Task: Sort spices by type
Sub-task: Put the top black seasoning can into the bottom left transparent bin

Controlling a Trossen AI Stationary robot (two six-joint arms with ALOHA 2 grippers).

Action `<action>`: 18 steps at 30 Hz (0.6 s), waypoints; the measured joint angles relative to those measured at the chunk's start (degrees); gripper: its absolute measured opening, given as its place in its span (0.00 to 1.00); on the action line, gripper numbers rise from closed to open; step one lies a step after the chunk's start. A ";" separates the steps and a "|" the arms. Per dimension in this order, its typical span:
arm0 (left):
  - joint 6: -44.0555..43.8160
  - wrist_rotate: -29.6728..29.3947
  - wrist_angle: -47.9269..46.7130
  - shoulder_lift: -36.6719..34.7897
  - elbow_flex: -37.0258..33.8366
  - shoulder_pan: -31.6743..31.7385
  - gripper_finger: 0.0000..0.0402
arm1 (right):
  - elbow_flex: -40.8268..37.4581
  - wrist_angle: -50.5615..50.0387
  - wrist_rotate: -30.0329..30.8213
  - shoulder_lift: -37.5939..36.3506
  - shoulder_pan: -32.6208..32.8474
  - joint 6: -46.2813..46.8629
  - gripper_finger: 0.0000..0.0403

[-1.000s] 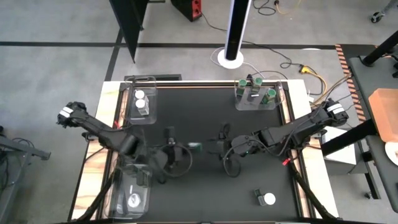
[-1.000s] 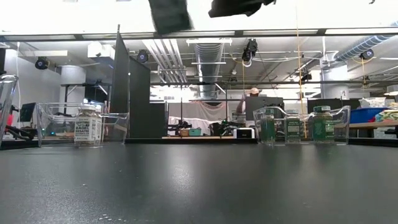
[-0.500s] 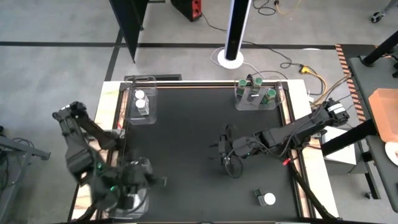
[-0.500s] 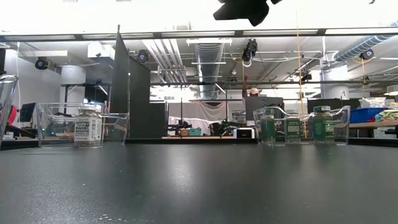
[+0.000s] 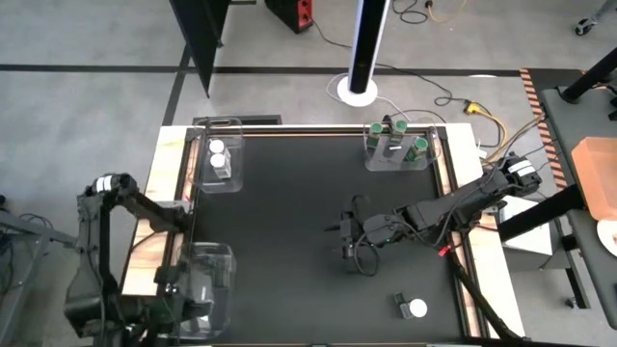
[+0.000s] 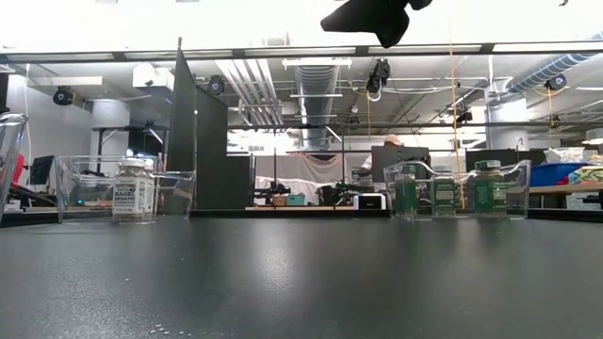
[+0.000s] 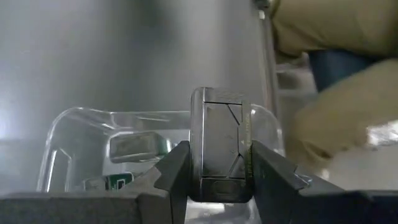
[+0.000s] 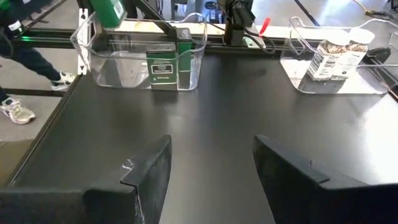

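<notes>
Next, my left gripper lets go of the small rectangular tin in the near clear tray [image 5: 200,309] [image 7: 202,169], next to the green-labelled tin.
My left gripper [image 7: 219,180] is at the table's near left corner, shut on a small rectangular tin [image 7: 219,143] over the near-left clear tray [image 5: 214,258]. A green-labelled tin [image 8: 163,62] lies in that tray. My right gripper [image 5: 345,238] hovers open over mid-table and shows at the top of the low view [image 6: 367,17]. Two white-lidded jars [image 5: 218,154] stand in the far-left tray. Green-lidded jars [image 5: 397,135] stand in the far-right tray. One white-lidded jar [image 5: 415,308] stands upright on the mat, near right. My left gripper pinches the tin between its two fingers [image 7: 177,177], one on each opposite side wall near the tin's lower end [image 7: 219,186]. The fingers slant down from above. The tin is lifted clear above the tray, and its far end sticks out past the fingertips.
The black mat [image 5: 289,193] lies open between the trays. Wooden table edges run along both sides. A white pole base [image 5: 359,92] and cables lie beyond the far edge. A person's tan trousers [image 7: 336,93] show beside the table in the left wrist view.
My left arm has swung from mid-table, where it faced my right gripper, toward the near left corner, carrying the tin over the near-left tray. My right gripper has stayed about mid-table, open.
</notes>
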 joint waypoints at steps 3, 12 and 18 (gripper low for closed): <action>-3.94 -1.34 -0.22 1.96 -1.97 -1.12 0.30 | -0.05 0.04 0.02 0.00 0.00 0.00 0.53; -9.76 -0.23 1.28 3.59 -7.14 -1.21 0.30 | -0.18 2.55 0.02 0.02 0.63 -0.45 0.53; -8.35 -3.28 2.34 1.86 -10.77 -0.09 0.30 | -0.18 2.63 0.00 0.02 0.87 -1.85 0.54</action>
